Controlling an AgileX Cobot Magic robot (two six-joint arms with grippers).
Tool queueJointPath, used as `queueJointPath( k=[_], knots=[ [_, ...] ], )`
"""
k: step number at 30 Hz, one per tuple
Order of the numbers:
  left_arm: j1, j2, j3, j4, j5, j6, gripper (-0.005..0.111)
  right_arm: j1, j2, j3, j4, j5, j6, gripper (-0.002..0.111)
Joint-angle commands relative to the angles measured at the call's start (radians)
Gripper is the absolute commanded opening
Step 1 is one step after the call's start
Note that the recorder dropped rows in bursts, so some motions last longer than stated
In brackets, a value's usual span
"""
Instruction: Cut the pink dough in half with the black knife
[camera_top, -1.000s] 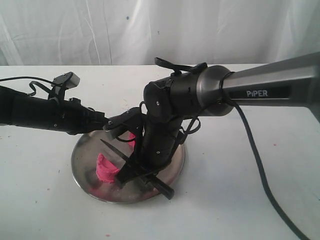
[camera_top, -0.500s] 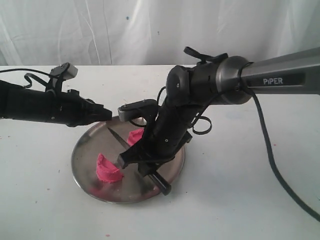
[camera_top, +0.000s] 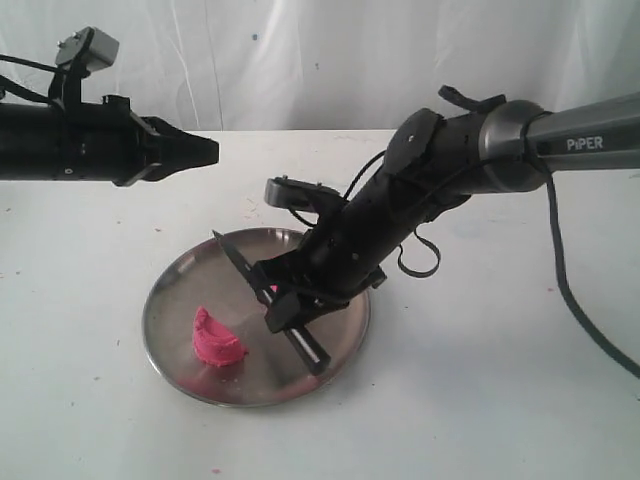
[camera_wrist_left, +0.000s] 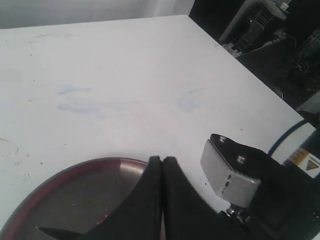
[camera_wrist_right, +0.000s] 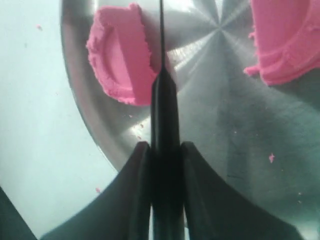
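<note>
My right gripper will put the black knife down on the steel plate (camera_top: 276, 330) (camera_wrist_right: 202, 97) between the two pieces of pink dough. The knife is now held slanted above the plate.
The pink dough lies in two half-round pieces on the steel plate (camera_top: 160, 300). One piece (camera_top: 216, 340) sits at the plate's front left. In the right wrist view, this piece (camera_wrist_right: 122, 55) and the other piece (camera_wrist_right: 287, 40) lie on either side of the black knife (camera_wrist_right: 163, 100), blade edge-on between them. My right gripper (camera_top: 285, 300) (camera_wrist_right: 165, 145) is shut on the knife's handle and holds it slanted above the plate, the blade tip (camera_top: 218, 238) pointing to the far left. The second piece is hidden behind my right arm in the exterior view. My left gripper (camera_top: 208, 150) (camera_wrist_left: 162, 159) is shut on nothing, raised left of the plate.
The plate stands on a white table (camera_top: 480, 400) with a white curtain (camera_top: 320, 60) behind. A black cable (camera_top: 570, 300) trails from the right arm across the table. Small pink crumbs (camera_wrist_right: 271, 158) dot the plate. The right arm's wrist camera (camera_wrist_left: 230, 170) shows in the left wrist view.
My left arm has lifted up and drawn back to the left, away from the plate. The right arm has swung higher and rightward with the knife, now covering the far dough piece.
</note>
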Motion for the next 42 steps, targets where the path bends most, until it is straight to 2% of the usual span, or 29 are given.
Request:
queueJointPath(
  k=[1, 6, 16, 24, 42],
  knots=[
    [-0.003, -0.055, 0.015, 0.007, 0.016, -0.005, 0.000, -0.029, -0.001, 0.052, 0.155, 0.014, -0.125, 0.000],
    [-0.003, -0.093, 0.046, -0.006, -0.055, -0.005, 0.000, -0.031, -0.001, 0.120, 0.244, -0.018, -0.219, 0.000],
    [-0.003, -0.128, 0.060, -0.016, -0.038, 0.006, 0.000, -0.080, 0.053, 0.148, 0.375, 0.029, -0.351, 0.000],
    [-0.003, -0.128, 0.060, -0.016, -0.031, 0.006, 0.000, -0.089, 0.123, 0.148, 0.396, 0.060, -0.384, 0.000],
    [-0.003, -0.128, 0.060, -0.023, -0.029, 0.006, 0.000, -0.089, 0.124, 0.142, 0.388, 0.080, -0.363, 0.000]
  ],
)
